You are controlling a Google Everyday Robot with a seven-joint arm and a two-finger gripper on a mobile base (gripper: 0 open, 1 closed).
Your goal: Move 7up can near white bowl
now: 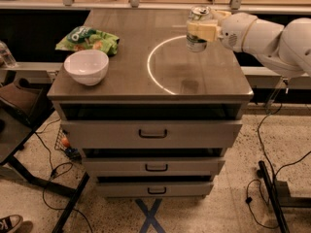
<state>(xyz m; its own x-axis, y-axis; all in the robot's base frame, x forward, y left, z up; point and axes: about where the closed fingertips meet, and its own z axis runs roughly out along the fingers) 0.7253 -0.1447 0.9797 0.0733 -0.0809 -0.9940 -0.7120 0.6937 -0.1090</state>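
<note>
I need to let go of the 7up can on the cabinet top (139, 80), between the white bowl and the ring of light.
The 7up can (197, 42) is upright, with a silver top and green and white sides. My gripper (200, 30) is shut on it and holds it lifted above the right side of the cabinet top (194, 76). The white arm reaches in from the right. The white bowl (86, 66) sits on the left front of the cabinet top, far from the can.
A green crinkly snack bag (88, 38) lies just behind the bowl. A bright ring of light (150, 67) shows on the top. Drawers (152, 133) are below. Cables and a table leg lie on the floor at left.
</note>
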